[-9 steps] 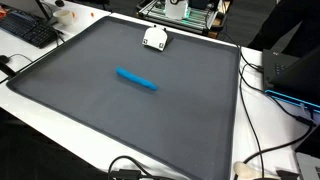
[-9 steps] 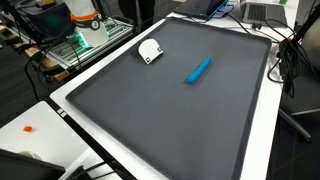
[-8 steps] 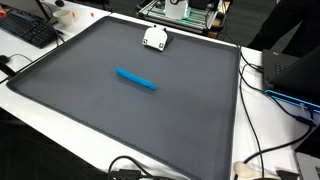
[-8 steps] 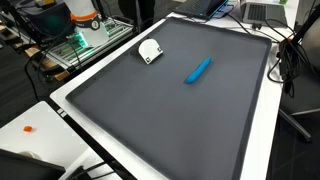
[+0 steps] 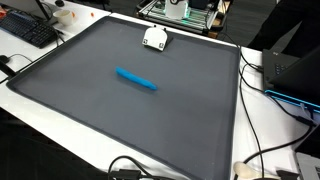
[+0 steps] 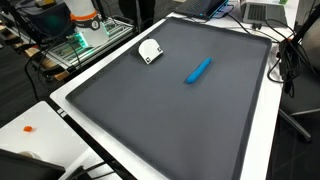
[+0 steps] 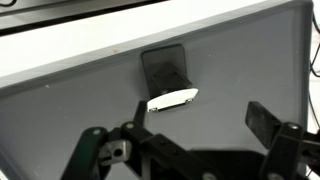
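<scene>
The robot's gripper needs to next move to the white object's top edge (image 5: pixel 157 28) (image 7: pixel 172 98), close to the mat's far edge, and close there.
A blue marker (image 5: pixel 137 79) (image 6: pixel 198 70) lies flat near the middle of a big dark grey mat (image 5: pixel 90 110) (image 6: pixel 170 120). A small white object (image 5: pixel 154 38) (image 6: pixel 150 50) sits on the mat close to its far edge. In the wrist view my gripper (image 7: pixel 200 122) hangs open above the mat, nothing between its black fingers (image 7: pixel 263 118). The white object (image 7: pixel 172 100) shows just beyond the fingertips, with a dark part (image 7: pixel 165 68) behind it. The marker is outside the wrist view. Neither exterior view shows the gripper.
The mat covers a white table (image 5: pixel 265 130) (image 6: pixel 70 110). A keyboard (image 5: pixel 28 30) lies at one corner, a laptop (image 5: pixel 295 70) and cables (image 5: pixel 255 160) along another side. An equipment rack (image 6: pixel 85 40) stands behind the table; a small orange item (image 6: pixel 28 128) lies on a side surface.
</scene>
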